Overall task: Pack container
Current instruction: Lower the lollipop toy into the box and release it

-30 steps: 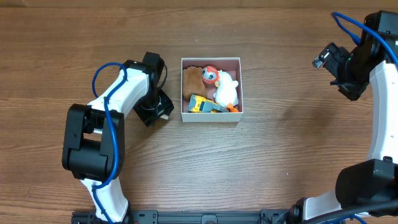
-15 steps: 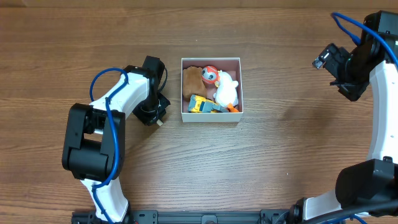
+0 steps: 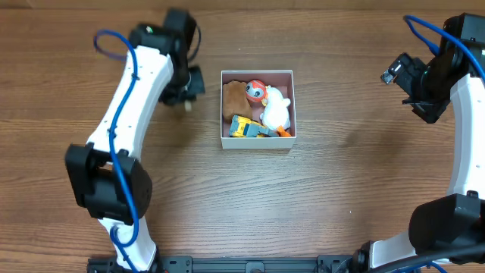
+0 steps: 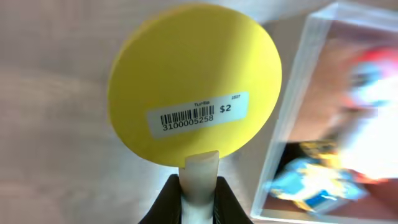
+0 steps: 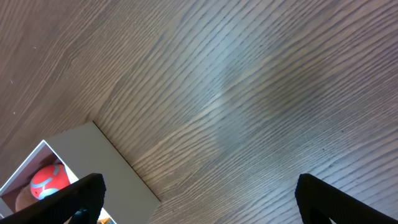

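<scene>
The robot's left gripper needs to release the yellow disc toy between the brown plush and the white plush [image 3: 261, 113] in the container.
The container [image 3: 256, 141], a square white box with a pink inside, sits mid-table and holds a brown plush [image 3: 233, 97], a red round toy [image 3: 255, 91], a white plush [image 3: 277, 111] and a yellow-blue toy [image 3: 245, 127]. My left gripper [image 3: 187, 92] hovers left of the box's far corner. In the left wrist view this gripper [image 4: 199, 200] is shut on the white stem [image 4: 200, 174] of a yellow disc toy [image 4: 194, 68] with a barcode label, and the container's wall [image 4: 297, 84] is beside it. My right gripper [image 5: 208, 199] stands open and empty over bare wood far right of the container [image 5: 93, 163].
The right arm [image 3: 462, 114] rises along the table's right edge. The left arm [image 3: 125, 114] stretches diagonally across the left side. Wood tabletop surrounds the box on all sides.
My left gripper shut on the toy's stem left of the box, then swung with it toward the far side. The right arm has stayed still.
</scene>
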`<state>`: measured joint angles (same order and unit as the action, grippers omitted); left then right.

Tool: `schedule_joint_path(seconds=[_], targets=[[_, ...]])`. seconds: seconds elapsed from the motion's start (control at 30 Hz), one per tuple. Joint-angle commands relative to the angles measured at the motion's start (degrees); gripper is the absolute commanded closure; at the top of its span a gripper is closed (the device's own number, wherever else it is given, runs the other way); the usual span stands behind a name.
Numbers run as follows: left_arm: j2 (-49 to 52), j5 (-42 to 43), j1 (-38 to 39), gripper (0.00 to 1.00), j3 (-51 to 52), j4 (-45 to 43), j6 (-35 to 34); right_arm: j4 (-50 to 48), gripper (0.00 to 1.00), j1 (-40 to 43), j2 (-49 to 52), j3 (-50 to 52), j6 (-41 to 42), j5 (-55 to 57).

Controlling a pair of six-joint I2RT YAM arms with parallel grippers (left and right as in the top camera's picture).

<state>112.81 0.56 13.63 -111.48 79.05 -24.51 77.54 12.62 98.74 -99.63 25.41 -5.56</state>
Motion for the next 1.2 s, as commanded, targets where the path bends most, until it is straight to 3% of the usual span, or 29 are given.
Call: schedule_joint_path(seconds=[0.0, 0.2, 0.3, 0.4, 0.67, 0.83, 0.93, 0.97, 1.07, 1.17], targets=[[-1.62, 1.62, 5.99, 0.94, -7.28, -0.24, 6.4, -0.28, 0.0, -0.22, -0.92, -0.83, -0.35, 0.55], [0.48, 2.89, 17.66, 0.85, -5.38, -10.12, 6.32, -0.46, 0.0, -0.24, -0.92, -0.83, -0.35, 0.55], [3.39, 1.36, 21.2, 0.81, -5.14, -12.74, 1.03, -0.26, 0.0, -0.24, -0.92, -0.83, -0.33, 0.55], [7.82, 2.1, 23.1, 0.87, -5.14, -12.87, -4.9, 0.13, 0.0, -0.24, -0.92, -0.83, -0.35, 0.55], [13.25, 1.92, 23.26, 0.86, -5.14, -8.98, -7.85, 0.13, 0.0, -0.22, -0.92, -0.83, -0.35, 0.55], [13.09, 2.01, 23.15, 0.71, -5.14, -7.41, -7.85, 0.15, 0.0, -0.22, -0.92, -0.83, -0.35, 0.55], [13.07, 2.16, 23.15, 0.69, -5.16, -6.43, -7.98, 0.2, 0.0, -0.24, -0.92, -0.83, -0.35, 0.55], [13.07, 2.05, 23.15, 0.66, -5.16, -6.23, -8.61, 0.2, 0.0, -0.24, -0.92, -0.83, -0.35, 0.55], [12.96, 1.92, 22.86, 0.4, -5.99, -5.97, -8.92, 0.42, 0.0, -0.22, -0.92, -0.83, -0.35, 0.55], [12.07, 1.73, 21.99, 0.38, -8.48, -4.57, -7.98, 0.42, 0.0, -0.22, -0.92, -0.83, -0.35, 0.55]])
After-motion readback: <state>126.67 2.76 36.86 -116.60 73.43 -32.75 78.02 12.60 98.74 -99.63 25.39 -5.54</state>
